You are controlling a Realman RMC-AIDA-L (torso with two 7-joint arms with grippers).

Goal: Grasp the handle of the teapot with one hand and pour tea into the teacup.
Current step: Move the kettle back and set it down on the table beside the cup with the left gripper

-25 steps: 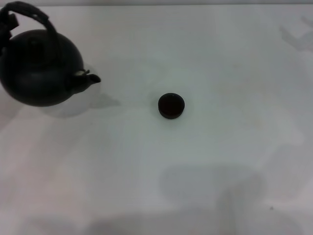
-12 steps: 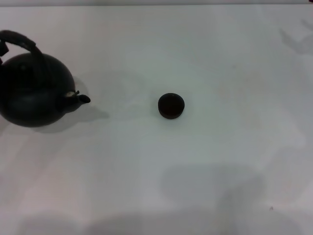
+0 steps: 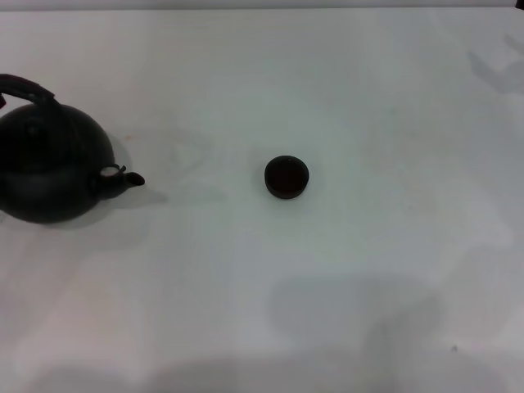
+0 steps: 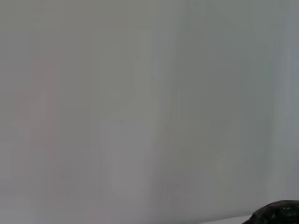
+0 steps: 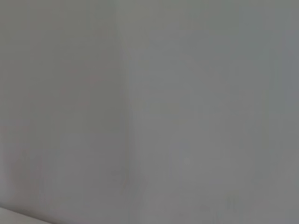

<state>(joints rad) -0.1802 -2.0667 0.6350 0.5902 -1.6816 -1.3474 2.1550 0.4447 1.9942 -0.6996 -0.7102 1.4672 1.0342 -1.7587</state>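
Observation:
Next, I let go of the black teapot with my left gripper on the white table, a bit closer to the teacup [image 3: 89, 192].
The matte black teapot [image 3: 49, 176] stands upright at the table's left edge in the head view. Its short spout [image 3: 129, 178] points right, toward the teacup. The arched handle [image 3: 24, 86] loops over the lid and runs off the picture's left side. The small black teacup [image 3: 286, 177] sits near the middle of the table, well apart from the spout. Only a sliver of each gripper shows at the head view's edges. The left wrist view shows only pale surface and a dark rounded shape [image 4: 278, 214] at its corner. The right wrist view shows only pale surface.
The white table [image 3: 368, 98] stretches wide around the cup. Soft grey shadows lie across its near part [image 3: 352, 311] and its far right corner.
The teapot has come down and shifted slightly left, from raised and large in view to low at the table's left edge, its shadow now tight under it. The teacup has not moved.

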